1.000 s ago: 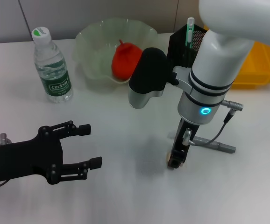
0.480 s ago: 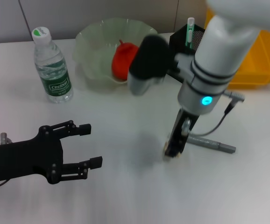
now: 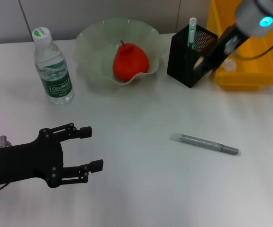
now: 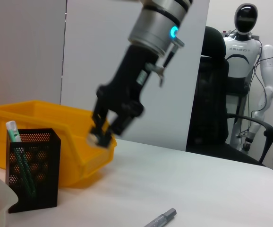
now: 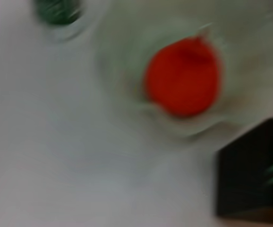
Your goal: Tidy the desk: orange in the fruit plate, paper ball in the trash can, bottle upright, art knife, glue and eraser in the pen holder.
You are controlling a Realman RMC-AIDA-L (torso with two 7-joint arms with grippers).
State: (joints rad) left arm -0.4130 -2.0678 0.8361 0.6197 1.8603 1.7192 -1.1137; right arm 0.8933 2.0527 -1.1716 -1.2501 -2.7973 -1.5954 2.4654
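Note:
My right gripper is going to release the eraser, now still on my side of the holder, inside the black mesh pen holder [image 3: 200, 44], next to the green-and-white glue stick.
My right gripper [image 3: 202, 63] hovers on my side of the black mesh pen holder [image 3: 186, 59], shut on a small pale eraser [image 4: 95, 138]. A green-and-white glue stick [image 3: 191, 30] stands inside the holder. The grey art knife [image 3: 205, 143] lies flat on the table, right of centre. The orange [image 3: 130, 60] rests in the pale green fruit plate [image 3: 96, 45]. Left of the plate, the bottle [image 3: 53, 66] stands upright. At the near left my left gripper [image 3: 88, 149] is parked, open and holding nothing. The paper ball lies in the yellow trash can.
A yellow trash can [image 3: 250, 66] stands right behind the pen holder at the back right. The white table [image 3: 136, 189] stretches between the left gripper and the art knife.
My right gripper has lifted off the table beside the art knife, carrying the eraser, and swung up and back to the pen holder. The left arm has not moved.

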